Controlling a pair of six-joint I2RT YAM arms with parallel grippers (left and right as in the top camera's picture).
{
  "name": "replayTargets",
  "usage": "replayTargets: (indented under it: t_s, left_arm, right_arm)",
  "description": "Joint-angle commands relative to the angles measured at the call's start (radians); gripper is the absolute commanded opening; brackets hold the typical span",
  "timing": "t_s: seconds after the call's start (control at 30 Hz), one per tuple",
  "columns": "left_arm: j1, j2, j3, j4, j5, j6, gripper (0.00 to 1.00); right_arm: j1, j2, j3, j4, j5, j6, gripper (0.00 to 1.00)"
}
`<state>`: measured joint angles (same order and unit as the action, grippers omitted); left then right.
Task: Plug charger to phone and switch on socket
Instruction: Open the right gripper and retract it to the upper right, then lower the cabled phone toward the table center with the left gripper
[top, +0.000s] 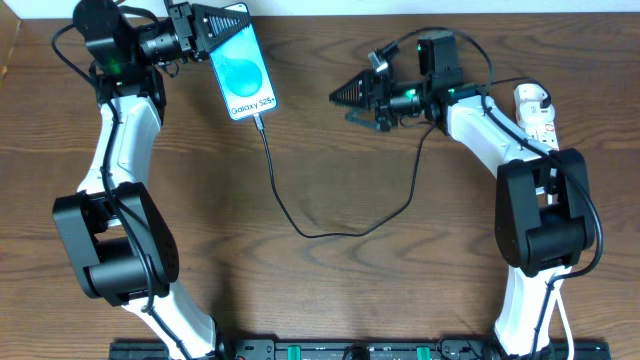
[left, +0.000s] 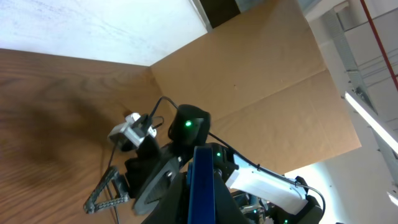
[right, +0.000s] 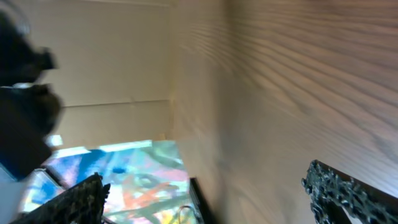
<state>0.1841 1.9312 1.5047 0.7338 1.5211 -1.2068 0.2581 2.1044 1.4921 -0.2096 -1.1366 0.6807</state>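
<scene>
My left gripper should release the phone on bare wood inside the black cable's loop (top: 332, 185).
The phone (top: 245, 72), with a blue screen reading "Galaxy S25+", is held up above the table's back left. My left gripper (top: 213, 30) is shut on its top end. In the left wrist view the phone's blue edge (left: 200, 180) stands between the jaws (left: 200, 208). The charger's thin black cable (top: 300, 228) meets the phone's bottom edge, loops across the table and runs up toward the right arm. My right gripper (top: 345, 97) is open and empty, right of the phone. Its fingers (right: 211, 196) frame bare wood and part of a blurred, colourful picture beyond the table. The white socket (top: 540, 118) lies at the far right with a white plug head (top: 530, 97) on it.
The wooden table (top: 350, 290) has brown cardboard walls at its sides and a white wall behind it (left: 267, 81). The right arm's elbow (top: 540, 210) covers part of the socket. The right arm and its gripper (left: 106, 196) show in the left wrist view.
</scene>
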Motion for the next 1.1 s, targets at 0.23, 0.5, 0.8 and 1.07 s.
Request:
replayTargets:
  t_s: [0.23,0.5,0.8,1.07]
  left_arm:
    - [0.003,-0.036,0.021,0.008,0.013,-0.002,0.07]
    - [-0.009,-0.036,-0.028,0.009,0.013,0.003,0.07]
    - [-0.054,-0.035,-0.124,0.008,0.012,0.069,0.07]
    - [-0.111,-0.034,-0.241,0.006,-0.058,0.114,0.07]
  right_arm:
    - [-0.034,-0.028,0.006,-0.332,0.388,-0.238,0.99]
    - [-0.068,-0.166,0.006,-0.47,0.74,-0.236,0.99]
    - [-0.068,-0.389,0.006,-0.486,1.048,-0.237,0.99]
    - [-0.069,-0.506,0.006,-0.479,1.172,-0.237,0.99]
